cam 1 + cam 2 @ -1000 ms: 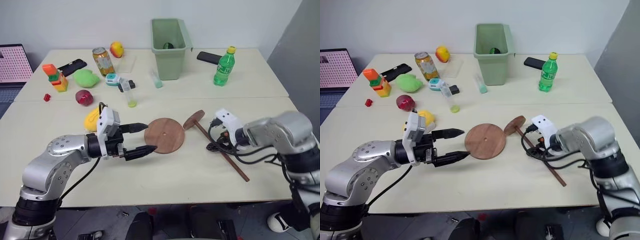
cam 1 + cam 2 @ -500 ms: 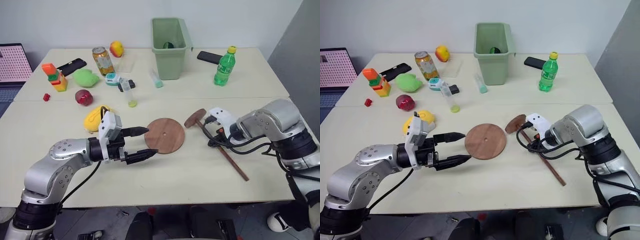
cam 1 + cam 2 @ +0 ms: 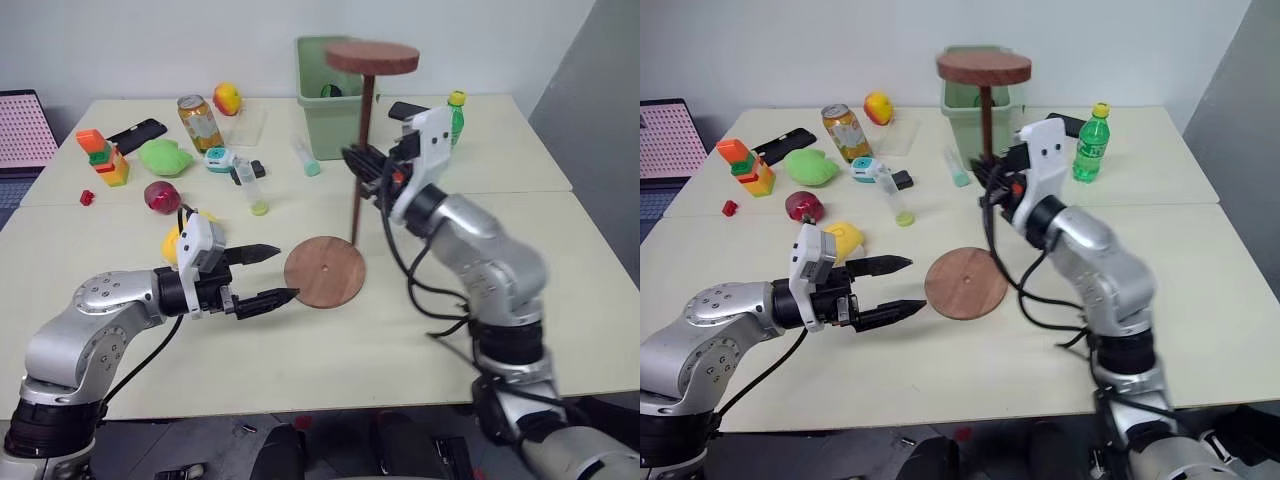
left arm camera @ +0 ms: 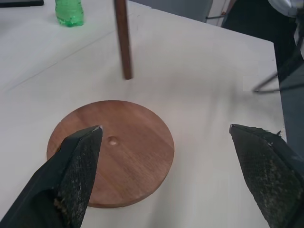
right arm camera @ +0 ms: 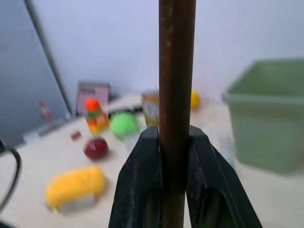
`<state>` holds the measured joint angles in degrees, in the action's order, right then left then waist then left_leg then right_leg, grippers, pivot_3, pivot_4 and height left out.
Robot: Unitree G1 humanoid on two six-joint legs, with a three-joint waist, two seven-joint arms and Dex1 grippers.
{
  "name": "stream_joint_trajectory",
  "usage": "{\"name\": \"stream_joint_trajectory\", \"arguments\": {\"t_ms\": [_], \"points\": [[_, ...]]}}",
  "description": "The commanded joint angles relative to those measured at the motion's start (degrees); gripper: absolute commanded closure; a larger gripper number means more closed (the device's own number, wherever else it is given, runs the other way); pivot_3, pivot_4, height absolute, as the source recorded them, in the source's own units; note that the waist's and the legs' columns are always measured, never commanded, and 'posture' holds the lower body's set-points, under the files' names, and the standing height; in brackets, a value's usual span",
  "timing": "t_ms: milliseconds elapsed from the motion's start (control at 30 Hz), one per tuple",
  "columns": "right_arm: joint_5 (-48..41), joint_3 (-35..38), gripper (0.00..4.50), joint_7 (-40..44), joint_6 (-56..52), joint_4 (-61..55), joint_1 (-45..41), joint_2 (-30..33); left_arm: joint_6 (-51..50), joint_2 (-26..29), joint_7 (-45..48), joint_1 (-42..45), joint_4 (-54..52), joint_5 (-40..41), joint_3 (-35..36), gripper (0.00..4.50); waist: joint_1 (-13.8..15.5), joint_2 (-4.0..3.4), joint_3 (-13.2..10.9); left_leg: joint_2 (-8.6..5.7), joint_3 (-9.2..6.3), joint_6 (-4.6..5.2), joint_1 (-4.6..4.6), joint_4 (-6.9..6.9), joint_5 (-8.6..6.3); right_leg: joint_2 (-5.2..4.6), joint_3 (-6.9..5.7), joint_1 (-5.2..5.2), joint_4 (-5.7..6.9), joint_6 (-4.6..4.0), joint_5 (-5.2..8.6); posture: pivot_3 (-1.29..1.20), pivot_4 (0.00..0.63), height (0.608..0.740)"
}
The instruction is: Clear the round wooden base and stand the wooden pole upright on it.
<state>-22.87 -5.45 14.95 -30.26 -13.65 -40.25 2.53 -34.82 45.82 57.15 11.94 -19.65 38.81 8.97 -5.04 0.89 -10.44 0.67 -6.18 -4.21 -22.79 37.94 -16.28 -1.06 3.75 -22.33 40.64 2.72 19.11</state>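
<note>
I should release the wooden pole from my right gripper, standing upright in the small centre hole of the round wooden base (image 3: pixel 325 268).
The round wooden base (image 3: pixel 325 271) lies flat on the table with nothing on it, its small centre hole showing (image 4: pixel 113 140). My right gripper (image 3: pixel 362 165) is shut on the wooden pole (image 3: pixel 360 150) and holds it upright in the air, with its fixed disc (image 3: pixel 371 57) at the top. The rod's lower end (image 4: pixel 126 73) hangs just past the base's far edge, above the table. In the right wrist view both fingers (image 5: pixel 147 180) clamp the rod (image 5: pixel 176 71). My left gripper (image 3: pixel 265 275) stands open, level, just left of the base, its fingers (image 4: pixel 71 175) wide apart.
A green bin (image 3: pixel 335 110) stands behind the pole and a green bottle (image 3: pixel 455 115) behind my right arm. On the left are a can (image 3: pixel 198 120), a clear tube (image 3: pixel 252 185), a red fruit (image 3: pixel 162 196), a yellow toy (image 3: pixel 178 240) and stacked blocks (image 3: pixel 100 155).
My right gripper shut on the pole lying on the table, lifted it and swung it upright, leftward toward the base. My left gripper kept open beside the base.
</note>
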Motion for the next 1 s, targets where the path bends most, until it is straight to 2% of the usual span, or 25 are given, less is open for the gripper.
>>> {"name": "stream_joint_trajectory", "arguments": {"t_ms": [33, 300, 1000], "points": [[6.11, -5.1, 4.24, 2.45, 13.9, 4.25, 3.56, -2.43, 1.1, 1.28, 0.79, 0.06, -1.01, -0.27, 1.39, 0.0, 0.26, 0.02, 0.01, -0.01, -0.02, -0.05, 0.01, 0.02, 0.03, -0.01, -0.01, 0.03, -0.01, 0.0, 0.0, 0.0, 0.15, 0.74], [10.19, -11.61, 4.24, 9.93, 23.43, 6.5, 11.49, -1.42, 2.0, 2.12, 1.48, -2.04, -1.54, -0.96, 1.74, 0.0, 0.25, 0.02, 0.01, -0.02, -0.02, -0.18, 0.03, 0.01, 0.1, -0.03, 0.0, 0.04, -0.01, 0.0, 0.0, 0.0, 0.15, 0.74], [14.43, -10.94, 4.24, 10.61, 26.14, 12.02, 14.58, 0.77, 4.46, 1.83, 3.27, -4.27, -1.52, -2.91, 0.77, 0.0, 0.25, 0.03, 0.03, -0.01, -0.02, -0.02, 0.19, 0.02, 0.01, 0.0, 0.02, 0.12, 0.13, 0.0, 0.0, 0.0, 0.15, 0.74]]}}
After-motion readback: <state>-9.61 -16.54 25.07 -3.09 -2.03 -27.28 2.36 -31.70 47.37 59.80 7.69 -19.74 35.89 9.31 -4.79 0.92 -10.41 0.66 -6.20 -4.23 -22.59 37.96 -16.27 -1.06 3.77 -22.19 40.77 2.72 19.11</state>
